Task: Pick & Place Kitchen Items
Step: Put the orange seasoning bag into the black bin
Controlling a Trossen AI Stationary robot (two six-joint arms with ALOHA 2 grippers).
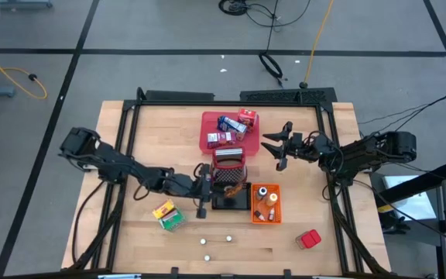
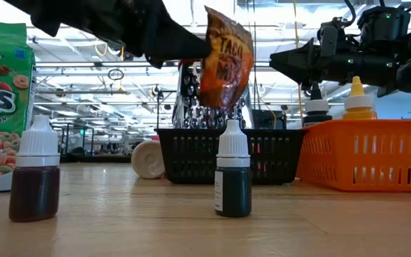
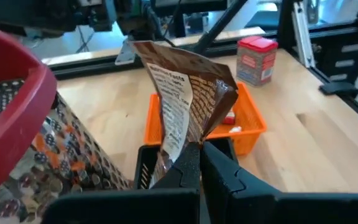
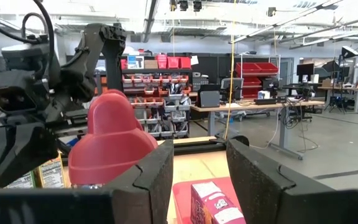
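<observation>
My left gripper has the brown pouch, which is now over the black basket. Next, I put it down inside the black basket (image 1: 234, 199) (image 3: 185, 174) next to the orange bin.
My left gripper (image 3: 199, 155) is shut on a brown pouch (image 3: 185, 93) and holds it over the black wire basket (image 2: 191, 153) at the table's middle. A metal grater with a red handle (image 3: 17, 99) stands just behind that basket. Beside the basket sits the orange bin (image 2: 369, 153) with small bottles (image 1: 263, 194). My right gripper (image 1: 281, 147) hovers open to the right of the red tray (image 1: 205, 124), nothing between its fingers. The tray holds red, blue and pink packs (image 1: 235, 122). My left gripper pinches the brown pouch by one edge (image 3: 188, 148) between its two fingers. The fingers come nearly level from the table's left side. The pouch stands upright beyond the fingertips, lifted clear above the basket (image 2: 223, 61).
A yellow-green box (image 1: 167, 215) lies at the near left and a red box (image 1: 308, 239) at the near right. Tiny white-capped bottles (image 1: 215, 240) stand by the front edge. Three small dark bottles (image 2: 232, 171) (image 2: 36, 178) stand close to the low camera.
</observation>
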